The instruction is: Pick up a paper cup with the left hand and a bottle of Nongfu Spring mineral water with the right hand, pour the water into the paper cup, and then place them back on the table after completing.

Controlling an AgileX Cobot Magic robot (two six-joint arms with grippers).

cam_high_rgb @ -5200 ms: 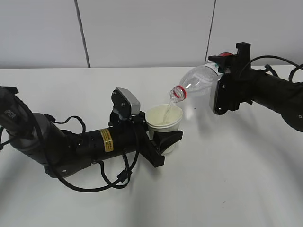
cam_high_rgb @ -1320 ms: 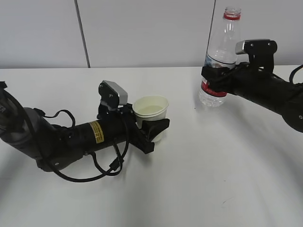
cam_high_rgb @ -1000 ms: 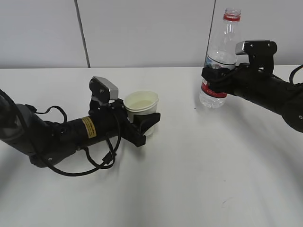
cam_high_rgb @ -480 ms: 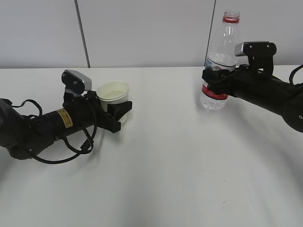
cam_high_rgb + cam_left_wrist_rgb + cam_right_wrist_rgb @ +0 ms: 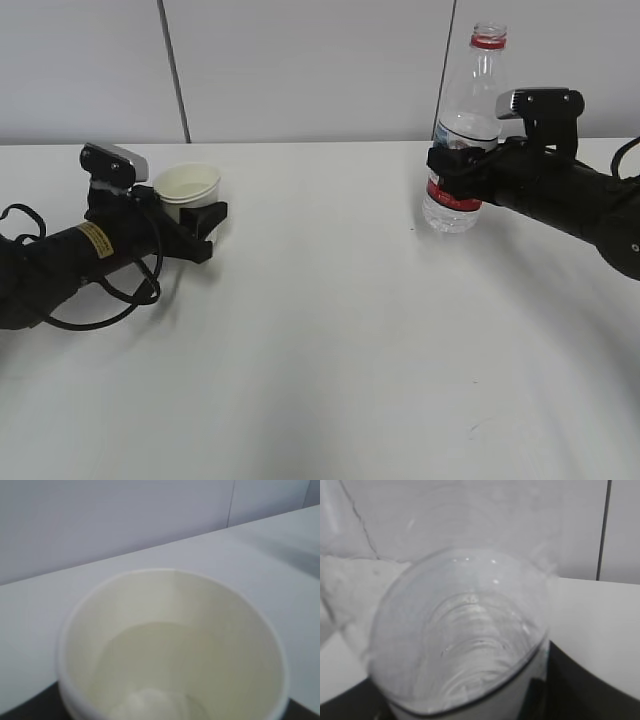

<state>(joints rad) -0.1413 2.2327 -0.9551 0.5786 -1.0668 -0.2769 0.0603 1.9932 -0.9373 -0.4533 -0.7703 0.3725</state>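
Next, my left gripper sets the white paper cup down on the table [image 5: 185,240] in front of the dark wall seam.
The white paper cup [image 5: 188,185] stands upright at the far left of the white table [image 5: 330,340], held in my left gripper [image 5: 205,222], which is shut on it. In the left wrist view the cup [image 5: 170,645] fills the frame and holds clear water [image 5: 185,670]. The clear Nongfu Spring bottle [image 5: 462,130], uncapped with a red neck ring and red label, stands upright at the back right. My right gripper [image 5: 450,172] is shut on its lower body. In the right wrist view the bottle [image 5: 460,635] fills the frame; the fingers show blurred at the lower left and right.
A grey panelled wall [image 5: 300,70] runs behind the table's far edge. The left arm's black cables [image 5: 90,300] loop over the tabletop at the left. The right arm [image 5: 570,200] stretches in from the right edge.
My left arm has drawn back to the left with the cup, from the table's middle to its far left. The right gripper has stayed in place but turned the bottle from pouring back to upright.
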